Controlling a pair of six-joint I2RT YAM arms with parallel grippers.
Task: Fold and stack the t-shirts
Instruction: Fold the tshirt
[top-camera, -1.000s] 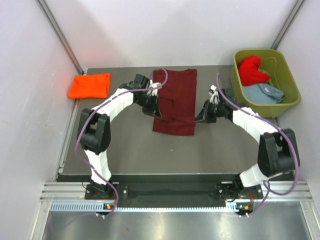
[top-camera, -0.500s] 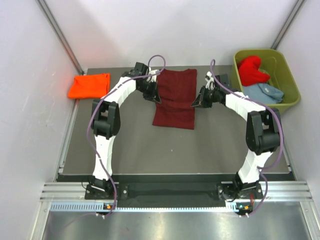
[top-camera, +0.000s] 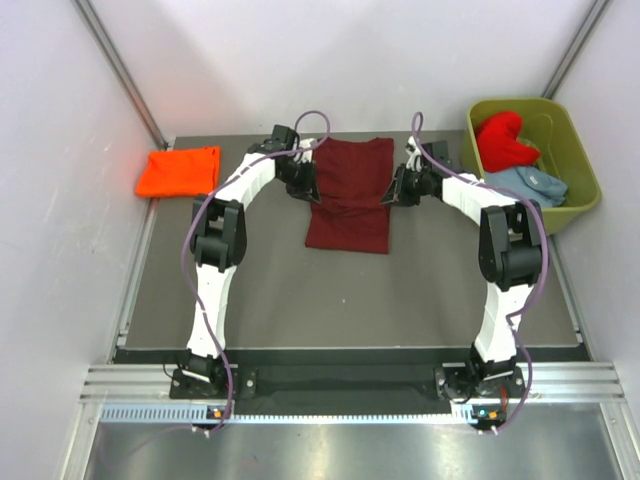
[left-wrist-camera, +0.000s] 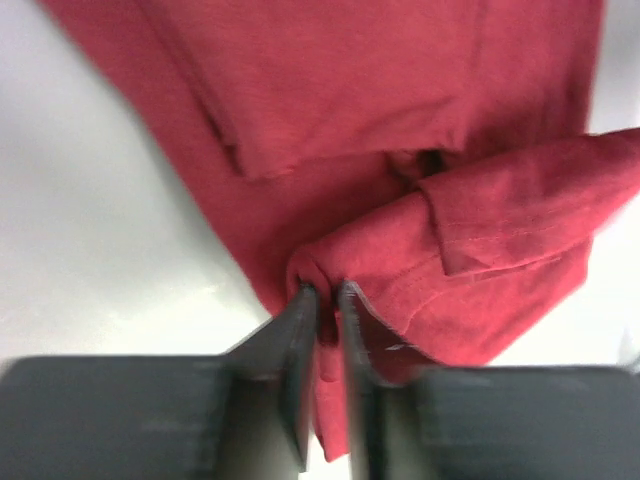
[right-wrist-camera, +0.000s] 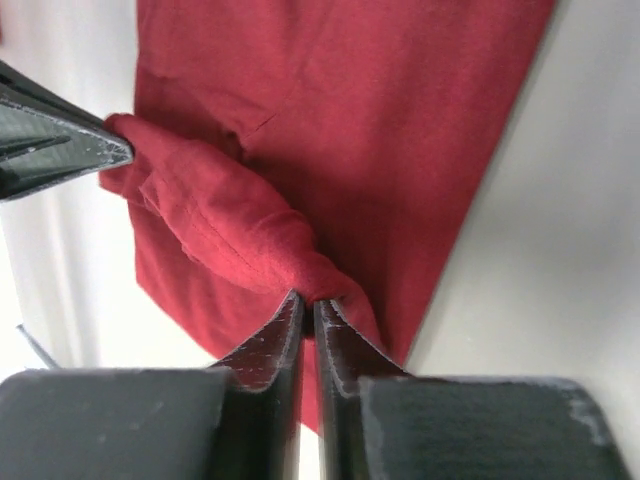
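The maroon t-shirt is pinched by my grippers partway up its sides, with a fold bunched across its middle, so next I open both and take its near corners (top-camera: 385, 249).
The dark maroon t-shirt (top-camera: 350, 195) lies as a long narrow strip at the table's far middle. My left gripper (top-camera: 306, 187) is shut on its left edge, where the cloth bunches between the jaws (left-wrist-camera: 322, 292). My right gripper (top-camera: 392, 194) is shut on its right edge, pinching a twisted fold (right-wrist-camera: 308, 298). The lifted hem stretches between both grippers in the right wrist view. The orange t-shirt (top-camera: 179, 171) lies folded at the far left. The red t-shirt (top-camera: 502, 138) and the pale grey-blue t-shirt (top-camera: 528, 187) lie in the tub.
The olive-green tub (top-camera: 580, 165) stands at the far right beside the right arm. White walls close the table on the left, back and right. The dark table top (top-camera: 350, 300) stretches toward the arm bases.
Both grippers have carried the near hem of the maroon shirt toward the far end. The strip now looks shorter, and both arms reach further out.
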